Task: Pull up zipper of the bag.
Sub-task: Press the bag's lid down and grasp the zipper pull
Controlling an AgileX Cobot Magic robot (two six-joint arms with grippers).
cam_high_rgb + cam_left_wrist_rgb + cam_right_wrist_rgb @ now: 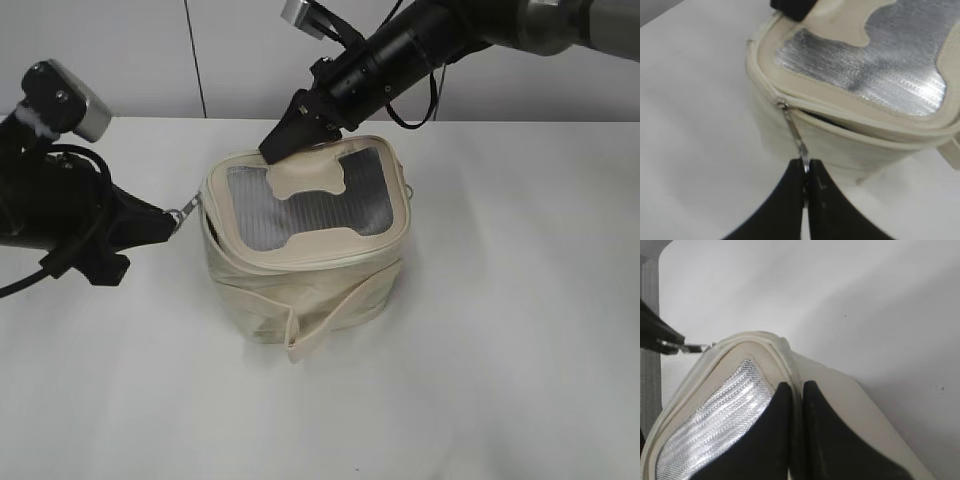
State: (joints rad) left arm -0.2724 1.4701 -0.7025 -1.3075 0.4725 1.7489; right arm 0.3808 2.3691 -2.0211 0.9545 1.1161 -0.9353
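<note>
Next, my left gripper releases the zipper slider's metal pull at the bag's front middle [301, 278], just above the loose cream band. The pull is now at the bag's corner.
The cream boxy bag [300, 290] stands mid-table, its lid showing a grey window and an H-shaped patch [310, 180]. The zipper [850, 131] runs round the top rim; a gap shows along the front, right of the silver slider [783, 106] at the left corner. My left gripper [805, 167] is shut on the slider's metal pull [796, 136], also seen in the exterior view [183, 213]. My right gripper [796, 390] is shut on the lid's back rim [796, 405]; in the exterior view [275, 152] it sits at the lid's far edge. A second slider shows at the rim's right edge in the exterior view.
The bag rests on a white table [500, 380]. A loose cream band [330, 320] hangs down the bag's front. A pale wall [150, 50] stands behind the table's far edge.
</note>
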